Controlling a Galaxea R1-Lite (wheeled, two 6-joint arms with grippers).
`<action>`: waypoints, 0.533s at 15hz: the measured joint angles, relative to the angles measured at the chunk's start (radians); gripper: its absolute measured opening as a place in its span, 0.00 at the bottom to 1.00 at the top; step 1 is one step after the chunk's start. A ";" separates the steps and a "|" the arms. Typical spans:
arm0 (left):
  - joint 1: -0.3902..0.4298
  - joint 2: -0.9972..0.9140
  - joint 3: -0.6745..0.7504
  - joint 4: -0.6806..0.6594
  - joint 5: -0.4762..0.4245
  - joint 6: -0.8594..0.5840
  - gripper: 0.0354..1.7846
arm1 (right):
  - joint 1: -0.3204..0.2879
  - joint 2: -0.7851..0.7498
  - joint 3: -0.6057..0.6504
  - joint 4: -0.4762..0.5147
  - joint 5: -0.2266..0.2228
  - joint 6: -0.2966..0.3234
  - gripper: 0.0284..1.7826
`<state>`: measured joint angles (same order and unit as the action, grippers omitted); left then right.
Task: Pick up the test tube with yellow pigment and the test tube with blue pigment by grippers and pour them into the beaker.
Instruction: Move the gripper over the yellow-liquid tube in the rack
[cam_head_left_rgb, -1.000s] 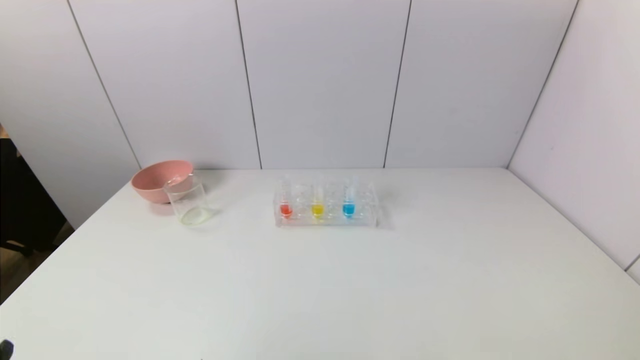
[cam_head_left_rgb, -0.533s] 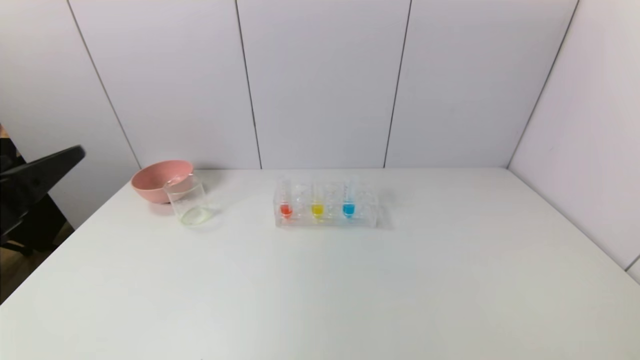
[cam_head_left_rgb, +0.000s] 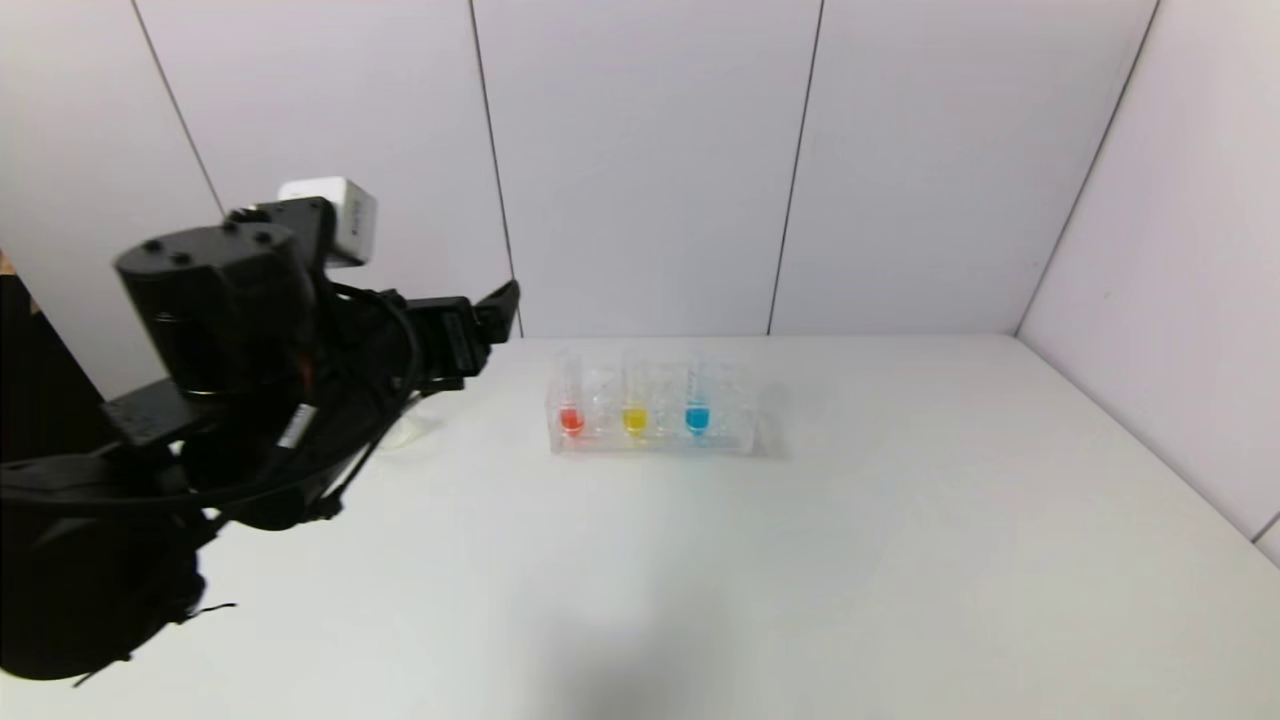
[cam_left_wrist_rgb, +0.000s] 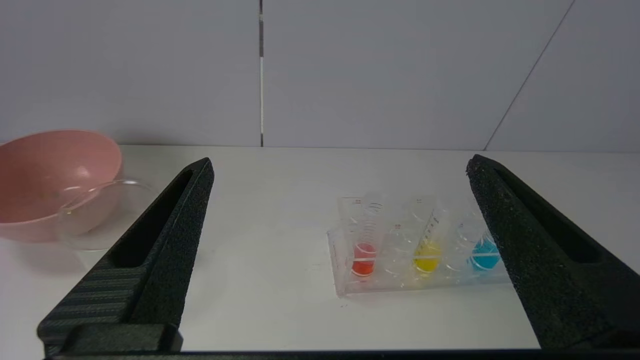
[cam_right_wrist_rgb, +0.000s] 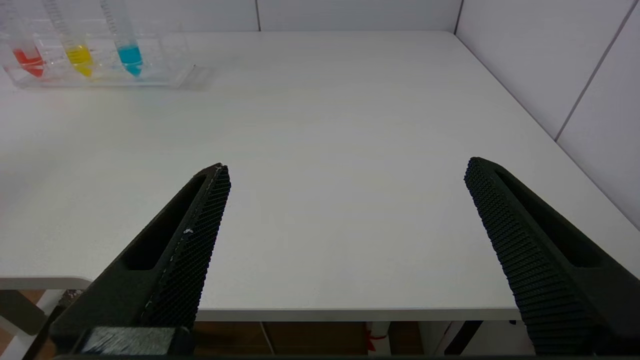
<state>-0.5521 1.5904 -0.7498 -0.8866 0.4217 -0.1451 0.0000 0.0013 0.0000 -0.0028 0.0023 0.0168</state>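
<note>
The robot's left gripper will close on the clear upper part (cam_head_left_rgb: 633, 383) (cam_left_wrist_rgb: 433, 227) of the test tube with yellow pigment, higher than the liquid.
The test tube with yellow pigment (cam_head_left_rgb: 634, 418) and the test tube with blue pigment (cam_head_left_rgb: 697, 417) stand upright in a clear rack (cam_head_left_rgb: 745, 436) at mid-table. Both also show in the left wrist view, yellow (cam_left_wrist_rgb: 426, 255) and blue (cam_left_wrist_rgb: 484, 255). The beaker (cam_left_wrist_rgb: 100, 215) stands empty in front of the pink bowl; my left arm hides it in the head view. My left gripper (cam_head_left_rgb: 482, 325) hovers open and empty left of the rack, pointing toward it (cam_left_wrist_rgb: 339, 165). My right gripper (cam_right_wrist_rgb: 346, 167) is open and empty at the table's near edge, outside the head view.
A tube with red-orange liquid (cam_head_left_rgb: 571, 420) stands at the rack's left end. The pink bowl (cam_left_wrist_rgb: 50, 175) sits at the back left by the wall. White wall panels close the back and right of the white table (cam_head_left_rgb: 800, 560).
My left arm has swung up into the head view from the left and now covers the bowl and beaker. The rack and tubes have not moved.
</note>
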 joint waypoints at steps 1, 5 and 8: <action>-0.038 0.073 -0.021 -0.054 0.031 0.001 0.99 | 0.000 0.000 0.000 0.000 0.000 0.000 0.96; -0.122 0.286 -0.141 -0.123 0.063 0.001 0.99 | 0.000 0.000 0.000 0.000 0.000 0.000 0.96; -0.146 0.401 -0.191 -0.170 0.062 0.003 0.99 | 0.000 0.000 0.000 0.000 0.000 0.000 0.96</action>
<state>-0.6979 1.9911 -0.9404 -1.0568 0.4838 -0.1417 0.0000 0.0009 0.0000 -0.0028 0.0028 0.0168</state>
